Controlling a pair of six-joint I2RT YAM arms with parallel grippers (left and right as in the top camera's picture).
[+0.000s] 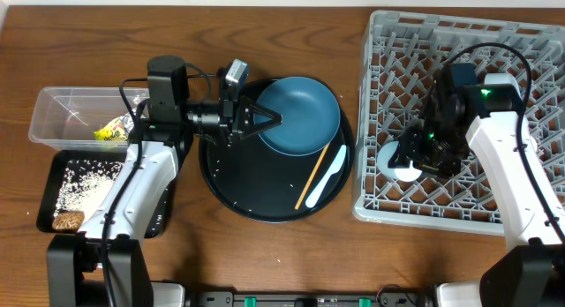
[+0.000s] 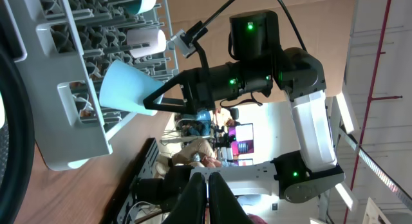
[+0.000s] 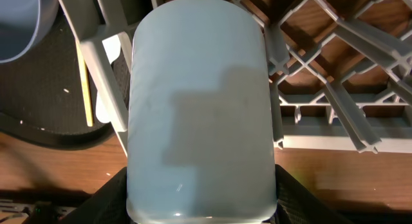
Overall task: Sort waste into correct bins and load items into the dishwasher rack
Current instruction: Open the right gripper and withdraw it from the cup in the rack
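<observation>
I will let go of the light blue cup, now upside down over the rack, with my right gripper in the grey dishwasher rack's front corner (image 1: 384, 170) (image 3: 193, 85) nearest the round black tray.
My right gripper (image 1: 413, 155) (image 3: 199, 198) is shut on the light blue cup (image 3: 199, 108) (image 2: 125, 85) and holds it upside down over the front left part of the grey dishwasher rack (image 1: 424, 220) (image 3: 335, 89). My left gripper (image 1: 274, 120) (image 2: 207, 185) is shut, its tips over the left edge of the dark blue plate (image 1: 300, 116); nothing shows between the fingers. The wooden chopstick (image 1: 313, 176) and the white spoon (image 1: 332, 176) lie in front of the plate. The yellow-green wrapper (image 1: 113, 131) lies in the clear tub (image 1: 53, 108).
The plate, chopstick and spoon rest on a large round black tray (image 1: 238, 188). The shallow black tray (image 1: 53, 166) at the left holds rice grains (image 1: 84, 183) and a brown lump (image 1: 67, 221). A pale cup (image 2: 145, 40) stands in the rack.
</observation>
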